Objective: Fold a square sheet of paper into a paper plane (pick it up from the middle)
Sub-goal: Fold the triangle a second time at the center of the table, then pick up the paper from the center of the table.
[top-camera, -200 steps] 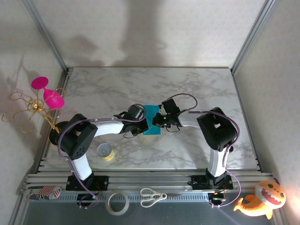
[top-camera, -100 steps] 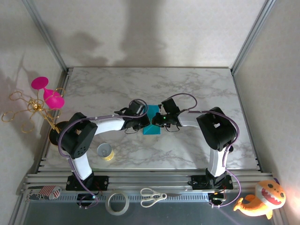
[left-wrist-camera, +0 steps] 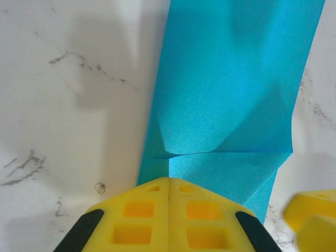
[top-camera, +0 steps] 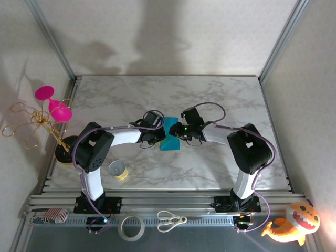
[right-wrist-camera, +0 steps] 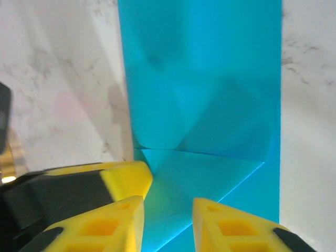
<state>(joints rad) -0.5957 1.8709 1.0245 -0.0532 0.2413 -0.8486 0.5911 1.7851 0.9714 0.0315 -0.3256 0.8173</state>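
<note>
The flap is lying flat below my open right gripper, so next I pinch the flap's slanted edge [right-wrist-camera: 233, 187] with my right gripper while my left gripper holds the band down, then lift.
The teal-blue sheet of paper [top-camera: 171, 138] lies mid-table, folded into a narrow band with slanted flaps [left-wrist-camera: 226, 94] [right-wrist-camera: 205, 79]; this is the paper plane in its present shape. My left gripper [top-camera: 157, 134] is shut, its yellow fingertips [left-wrist-camera: 169, 179] together, resting on the band's left edge where two flaps meet. From the right, my right gripper [top-camera: 178, 131] stands open over the same spot, the paper lying flat under the gap [right-wrist-camera: 168, 207]. One yellow finger [right-wrist-camera: 126, 176] of the left gripper sits just beside the right gripper's left finger.
A small yellow tin can [top-camera: 117, 170] stands near the left arm's base. A pink wine glass on a gold stand [top-camera: 52, 107] is at the table's left edge. Scissors [top-camera: 170, 220], a tape ring [top-camera: 131, 227] and an orange plush toy [top-camera: 294, 223] lie in front.
My right gripper has opened over the paper; it was shut before. The left gripper has shifted slightly towards the paper's left edge and stays shut.
</note>
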